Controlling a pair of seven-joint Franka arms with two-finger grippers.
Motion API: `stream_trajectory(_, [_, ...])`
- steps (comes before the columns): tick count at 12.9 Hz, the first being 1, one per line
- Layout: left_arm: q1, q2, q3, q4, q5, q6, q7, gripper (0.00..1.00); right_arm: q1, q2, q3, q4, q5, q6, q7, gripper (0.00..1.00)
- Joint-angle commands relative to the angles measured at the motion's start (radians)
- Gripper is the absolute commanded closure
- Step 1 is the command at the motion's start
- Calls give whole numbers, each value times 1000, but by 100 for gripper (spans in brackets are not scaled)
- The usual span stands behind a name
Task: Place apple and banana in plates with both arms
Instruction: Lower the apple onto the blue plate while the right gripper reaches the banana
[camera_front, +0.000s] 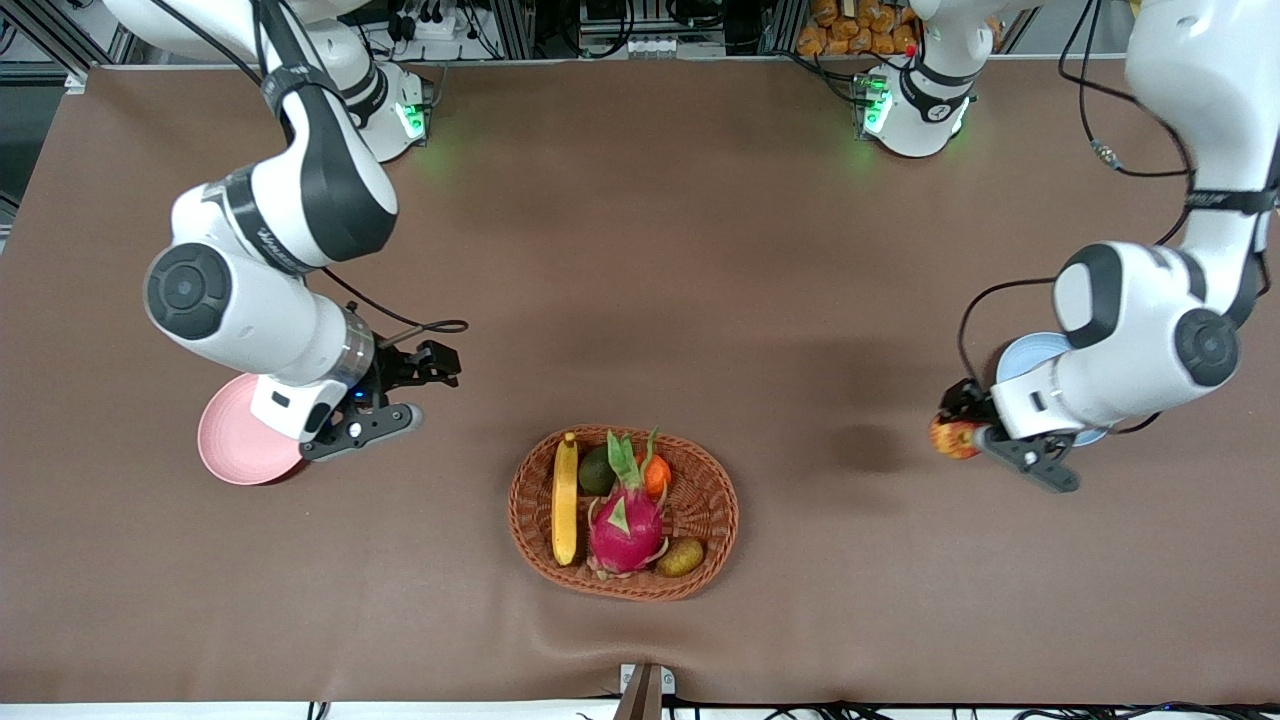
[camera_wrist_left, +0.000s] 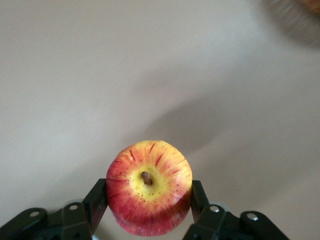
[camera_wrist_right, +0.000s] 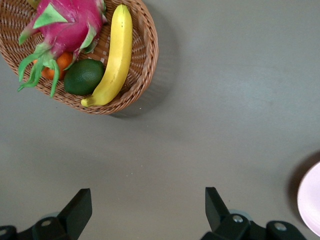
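My left gripper is to release the red and yellow apple near the middle of the light blue plate (camera_front: 1062, 389).
My left gripper (camera_front: 964, 430) is shut on the red and yellow apple (camera_front: 950, 440) and holds it in the air over the table, just beside the light blue plate (camera_front: 1030, 356), which the arm mostly hides. In the left wrist view the apple (camera_wrist_left: 150, 170) sits stem up between the fingers (camera_wrist_left: 99, 197). The banana (camera_front: 565, 498) lies in the wicker basket (camera_front: 715, 500). It also shows in the right wrist view (camera_wrist_right: 114, 57). My right gripper (camera_front: 424, 388) is open and empty over the table between the pale pink plate (camera_front: 232, 447) and the basket.
The basket also holds a magenta dragon fruit (camera_front: 625, 525), a dark green fruit (camera_front: 596, 470), an orange fruit (camera_front: 656, 474) and a brownish fruit (camera_front: 681, 557). The pink plate's edge (camera_wrist_right: 311, 200) shows in the right wrist view. Brown cloth covers the table.
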Motion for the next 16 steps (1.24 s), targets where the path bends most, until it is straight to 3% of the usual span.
stream_trajectory(1, [86, -96, -11, -124, 73, 36, 0, 50, 7, -7, -4, 23, -5, -17, -13, 0])
stream_trajectory(6, [173, -188, -9, -425, 152, 373, 19, 50, 79, 120, 1, 24, 1, 207, 19, 0])
stream_trajectory(11, [350, -138, -12, -467, 166, 496, 207, 50, 181, 252, -2, 27, -11, 396, 177, 0])
stream_trajectory(16, [369, -95, -12, -484, 166, 565, 235, 49, 243, 314, -4, 27, -48, 460, 353, 0])
